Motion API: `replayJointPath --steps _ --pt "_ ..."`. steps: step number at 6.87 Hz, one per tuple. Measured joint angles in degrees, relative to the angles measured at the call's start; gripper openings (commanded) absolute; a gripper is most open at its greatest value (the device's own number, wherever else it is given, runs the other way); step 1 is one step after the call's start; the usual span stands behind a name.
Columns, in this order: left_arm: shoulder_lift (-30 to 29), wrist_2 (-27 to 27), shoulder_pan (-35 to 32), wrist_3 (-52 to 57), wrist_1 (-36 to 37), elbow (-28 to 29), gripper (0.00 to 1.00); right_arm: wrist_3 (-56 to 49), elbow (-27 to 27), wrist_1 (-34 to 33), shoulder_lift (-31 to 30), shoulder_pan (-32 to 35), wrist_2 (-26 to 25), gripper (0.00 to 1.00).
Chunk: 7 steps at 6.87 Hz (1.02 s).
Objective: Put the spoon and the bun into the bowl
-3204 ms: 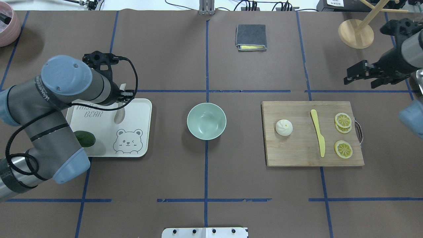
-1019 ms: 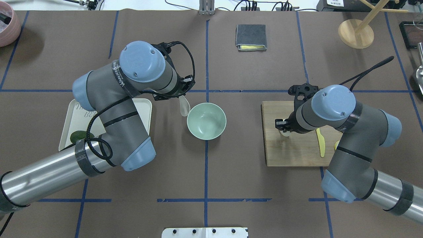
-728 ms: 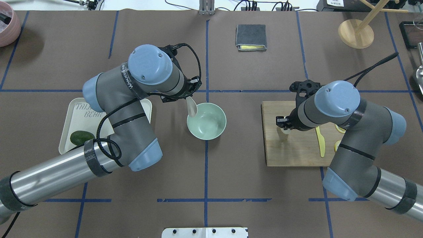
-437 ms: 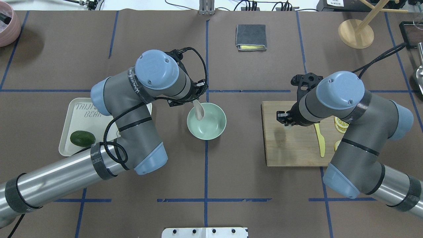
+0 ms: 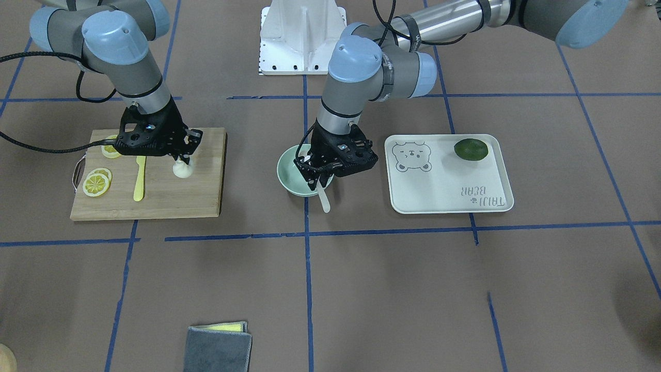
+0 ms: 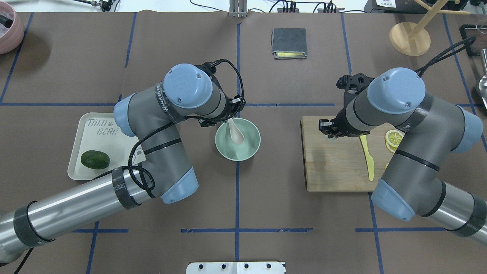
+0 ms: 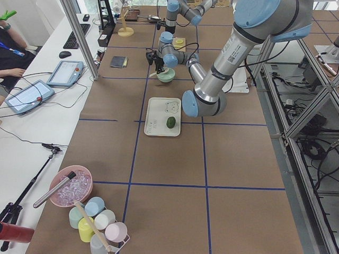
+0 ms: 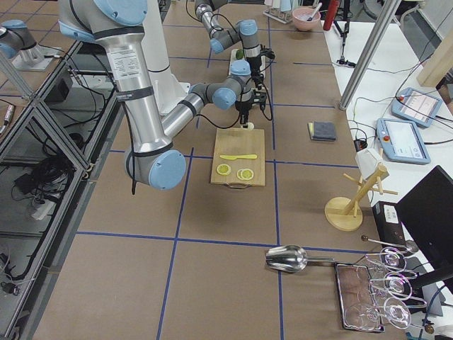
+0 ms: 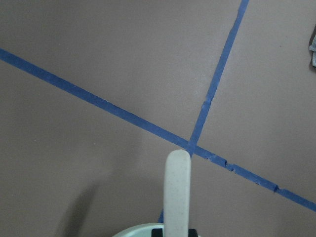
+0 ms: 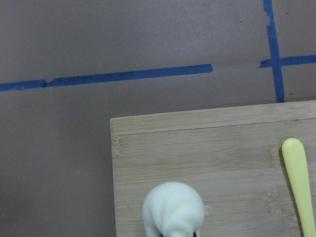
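Note:
The robot's right gripper needs to release the white bun in the pale mint-green bowl's half (image 5: 297, 173) that is nearest the wooden board.
The pale mint-green bowl (image 6: 248, 147) stands at the table's middle, also in the front view (image 5: 287, 173). My left gripper (image 6: 230, 120) is shut on the handle of the pale spoon (image 6: 236, 134) and holds it tilted, scoop down, over the bowl's far part. The spoon (image 5: 324, 199) hangs below that gripper (image 5: 317, 178). The left wrist view shows the spoon (image 9: 177, 192) above the bowl's rim (image 9: 134, 230). My right gripper (image 5: 182, 157) is shut on the white bun (image 5: 182, 169), just above the wooden board (image 5: 155, 201). The bun (image 10: 173, 207) is squeezed. From overhead that gripper (image 6: 330, 134) hides most of it.
On the board (image 6: 335, 171) lie a yellow knife (image 6: 367, 156) and lemon slices (image 6: 393, 137). A cream bear tray (image 6: 91, 140) with a green fruit (image 6: 95, 159) stands to the left. A folded grey cloth (image 6: 288, 42) lies at the far middle.
My left gripper carried the spoon from the tray rightward to over the bowl. My right gripper came down on the bun and shut on it.

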Motion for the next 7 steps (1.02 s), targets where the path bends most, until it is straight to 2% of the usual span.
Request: replayJointPath --steps 2,4,7 --pt "0.3 -0.7 -0.6 3.1 1.9 -2.2 1.0 0.0 0.6 -0.1 0.6 0.1 0.0 0.0" --pt "2.6 -3.9 -4.5 10.6 8.7 -8.0 1.0 0.3 -0.1 -0.3 3.8 -0.1 -0.2 0.0" --pt "10.3 -5.3 -12.2 32.9 20.8 -19.2 1.0 1.6 -6.1 -0.2 13.5 -2.3 -0.5 0.0"
